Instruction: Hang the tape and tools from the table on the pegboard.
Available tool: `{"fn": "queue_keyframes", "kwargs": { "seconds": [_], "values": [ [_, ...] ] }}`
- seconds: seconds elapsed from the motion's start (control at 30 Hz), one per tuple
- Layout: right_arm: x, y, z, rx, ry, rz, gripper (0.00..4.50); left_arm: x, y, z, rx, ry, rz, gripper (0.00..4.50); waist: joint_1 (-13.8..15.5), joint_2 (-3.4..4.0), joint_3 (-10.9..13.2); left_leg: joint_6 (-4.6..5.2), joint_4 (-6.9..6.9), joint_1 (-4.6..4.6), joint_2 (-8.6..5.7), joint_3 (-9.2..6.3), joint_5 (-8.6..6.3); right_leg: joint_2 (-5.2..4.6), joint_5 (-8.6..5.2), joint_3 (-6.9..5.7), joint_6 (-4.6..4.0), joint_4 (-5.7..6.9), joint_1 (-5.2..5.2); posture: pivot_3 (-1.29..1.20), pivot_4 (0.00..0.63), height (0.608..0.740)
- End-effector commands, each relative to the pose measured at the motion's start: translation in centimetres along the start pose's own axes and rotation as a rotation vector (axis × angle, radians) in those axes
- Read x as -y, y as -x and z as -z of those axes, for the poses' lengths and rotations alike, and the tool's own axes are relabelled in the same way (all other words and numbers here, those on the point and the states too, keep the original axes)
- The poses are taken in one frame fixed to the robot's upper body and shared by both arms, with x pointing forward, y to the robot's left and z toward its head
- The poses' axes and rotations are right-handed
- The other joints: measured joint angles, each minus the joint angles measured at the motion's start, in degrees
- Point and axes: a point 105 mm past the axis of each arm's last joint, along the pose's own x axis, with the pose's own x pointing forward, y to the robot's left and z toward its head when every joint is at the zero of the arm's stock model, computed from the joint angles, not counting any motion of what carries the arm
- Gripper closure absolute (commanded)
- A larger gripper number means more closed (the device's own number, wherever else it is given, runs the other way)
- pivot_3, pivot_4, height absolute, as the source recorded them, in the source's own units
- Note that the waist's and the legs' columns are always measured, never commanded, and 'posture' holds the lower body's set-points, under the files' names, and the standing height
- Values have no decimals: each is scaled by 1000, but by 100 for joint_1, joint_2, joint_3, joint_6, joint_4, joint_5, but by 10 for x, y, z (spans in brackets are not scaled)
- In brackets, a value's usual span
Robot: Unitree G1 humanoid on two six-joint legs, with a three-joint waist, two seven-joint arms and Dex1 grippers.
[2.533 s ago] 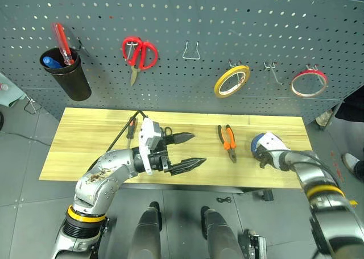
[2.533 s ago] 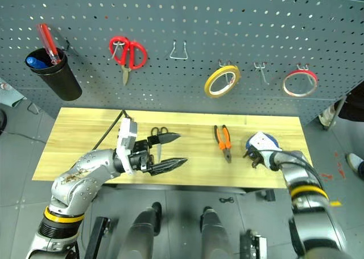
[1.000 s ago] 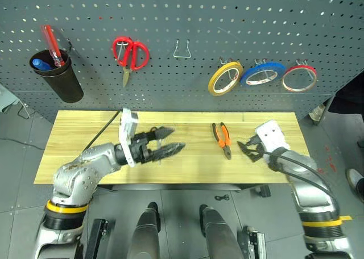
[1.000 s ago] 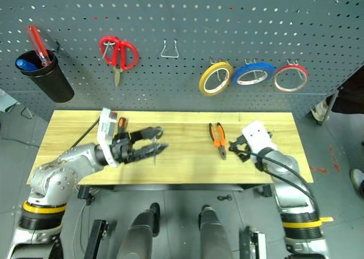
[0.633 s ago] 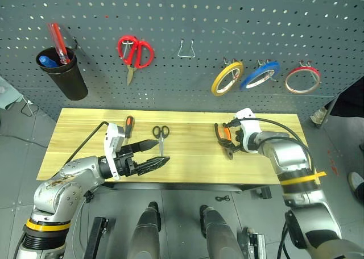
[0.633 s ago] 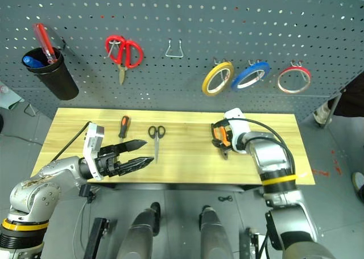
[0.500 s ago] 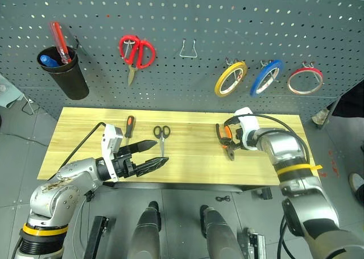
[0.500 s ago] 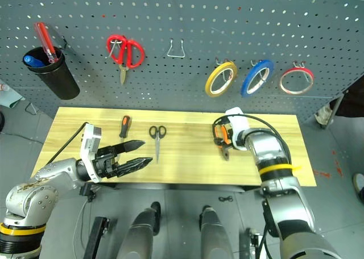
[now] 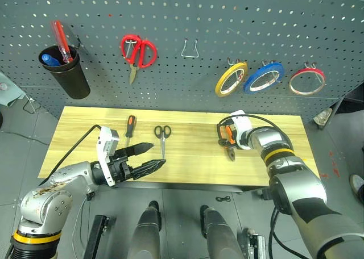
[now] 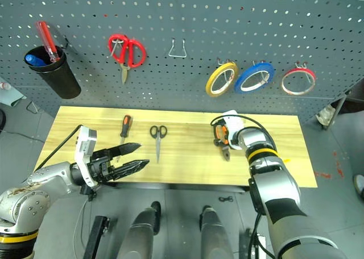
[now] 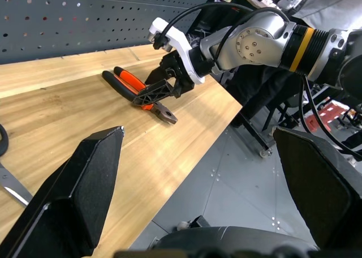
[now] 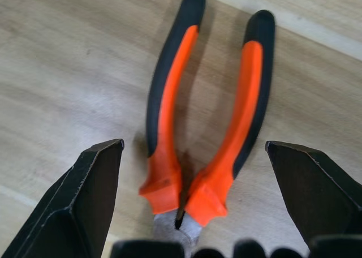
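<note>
The left gripper needs to next go to the small black scissors' blades (image 9: 163, 149) (image 11: 17, 189) and close there, so the handle loops stay free for hanging.
The blue tape (image 9: 264, 77) hangs on a hook of the pegboard (image 9: 227, 20), between two other rolls. On the table (image 9: 187, 157) lie the orange-and-black pliers (image 12: 203, 116), the small black scissors (image 9: 162, 138) and the screwdriver (image 9: 130, 127). My right gripper (image 12: 192, 150) is open and tilted down over the pliers, one finger on each side of the handles near the pivot. The left wrist view catches that same right gripper (image 11: 164, 85) above the pliers (image 11: 136, 82). My left gripper (image 9: 149, 157) is open and level over the table's front edge, just short of the scissors.
On the pegboard hang a black cup (image 9: 65, 71) holding a red-handled screwdriver, red scissors (image 9: 138, 51), an empty wire hook (image 9: 190, 49), a yellow roll (image 9: 231, 79) and a red-rimmed roll (image 9: 307, 81). A black cable runs from my left wrist across the table's left front.
The blue tape hangs on the pegboard, settling after a swing. My right gripper moved left to over the pliers. My left gripper drew back from the scissors.
</note>
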Motion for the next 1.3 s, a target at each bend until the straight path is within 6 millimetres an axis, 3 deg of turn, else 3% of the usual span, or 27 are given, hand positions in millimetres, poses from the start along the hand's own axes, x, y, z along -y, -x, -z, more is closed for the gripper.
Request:
{"fn": "queue_keyframes", "kwargs": {
  "seconds": [0.03, 0.27, 0.43, 0.57, 0.63, 0.73, 0.87, 1.0, 1.17, 1.3],
  "values": [
    [0, 0, -9, 33, 11, -1, 15, 9, 1, -11, 25, -36, 30, 0, -3, 0, 0, 0, 0, 0, 0, 0, 0, 0, 0, 0, 0, 0, 0, 177, 352, 740],
    [-8, -4, -2, 13, 3, -35, 2171, 9, 2, -15, 43, -35, 28, 0, 2, 1, 0, 0, -7, 0, 0, -1, 0, 0, -1, -2, -2, -1, -1, 193, 347, 740],
    [-12, -4, -1, 17, 31, -64, 2237, 9, 2, -15, 42, -38, 25, 0, 1, 1, 0, 0, -9, 1, 1, -2, 0, 0, -2, -3, -3, -1, -1, 197, 346, 740],
    [-28, 8, -23, 130, 176, -189, 2240, 5, 4, -25, 94, -14, 3, 0, 19, 2, 1, 0, -17, 1, 0, -3, 0, 0, -4, -4, -2, -4, -4, 204, 344, 740],
    [-43, 30, -39, 245, 258, -268, 2243, 5, 7, -29, 132, 11, -10, 0, 41, 4, 3, 0, -25, 0, 0, -3, 0, 0, -8, -4, -2, -4, -8, 201, 343, 740],
    [-68, 85, -68, 496, 330, -328, 2243, 8, 10, -39, 205, 56, -22, 0, 91, 10, 8, -1, -37, -11, 0, -4, 0, -1, -17, -4, -2, 0, -24, 188, 336, 740],
    [-94, 155, -103, 793, 362, -332, 2243, 10, 15, -58, 327, 93, -51, 0, 95, 10, 7, -6, -27, -76, 5, -13, 3, 3, -12, -9, -14, 31, -100, 170, 328, 740],
    [-115, 215, -150, 1103, 307, -305, 2243, 5, 15, -86, 491, 128, -70, 0, 131, 8, 6, -10, -13, -80, 7, -18, 6, 4, -10, -18, -13, 30, -95, 154, 322, 740],
    [-113, 244, -205, 1343, 307, -142, 2243, -9, 11, -118, 632, 120, -105, 0, 135, 5, 4, -15, 21, -86, 6, -18, 10, 3, 12, -23, 0, 19, -81, 140, 312, 740],
    [-105, 248, -240, 1472, 283, -30, 2243, -14, 6, -141, 710, 93, -107, 0, 141, 0, 2, -15, 17, -89, 6, -18, 14, 3, 34, -24, -26, 14, -82, 141, 313, 740]
  ]
}}
